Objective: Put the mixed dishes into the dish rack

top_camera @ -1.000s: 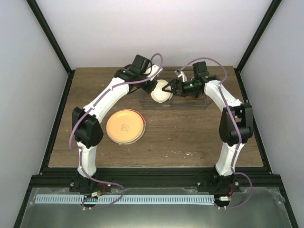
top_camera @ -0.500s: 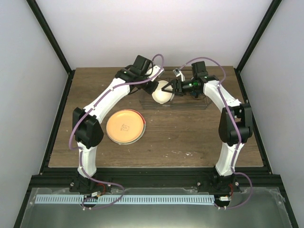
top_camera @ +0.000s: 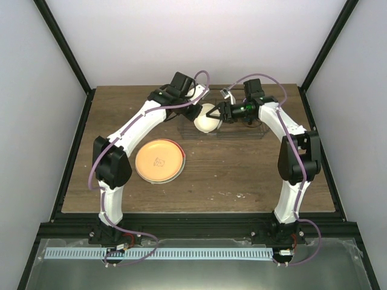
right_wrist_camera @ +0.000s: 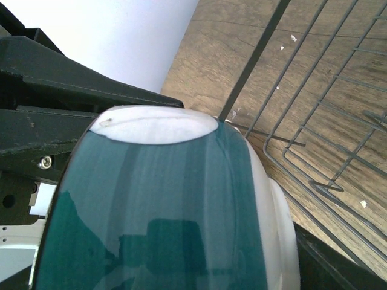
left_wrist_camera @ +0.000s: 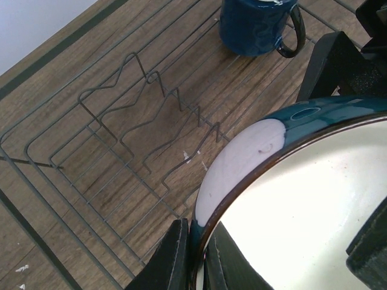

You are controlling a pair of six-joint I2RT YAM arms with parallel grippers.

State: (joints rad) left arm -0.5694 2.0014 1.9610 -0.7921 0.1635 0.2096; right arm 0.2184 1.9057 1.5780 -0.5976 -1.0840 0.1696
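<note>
Next, I release the small bowl from my right gripper inside the wire dish rack [top_camera: 226, 120], close beside the dark blue mug.
My left gripper [top_camera: 195, 109] [left_wrist_camera: 198, 244] is shut on the rim of the small bowl [top_camera: 207, 118] [left_wrist_camera: 302, 205], cream-white inside and teal outside. It holds the bowl tilted above the left end of the wire dish rack [top_camera: 257, 134] [left_wrist_camera: 139, 121]. My right gripper [top_camera: 219, 112] is against the bowl's right side. The bowl [right_wrist_camera: 169, 211] fills the middle and lower part of the right wrist view, with the rack and table showing at the right. The dark blue mug [left_wrist_camera: 257, 24] stands inside the rack. The orange-yellow plate [top_camera: 159, 161] lies flat on the table, front left. The floral plate is out of view.
The rack's upright dividers [left_wrist_camera: 163, 103] [right_wrist_camera: 326, 175] stand just under and beside the bowl. The brown wooden table [top_camera: 242, 175] ends at black frame rails. Both arms meet over the back middle.
The bowl and both grippers have barely moved over the rack's left end. The orange-yellow plate has not moved.
</note>
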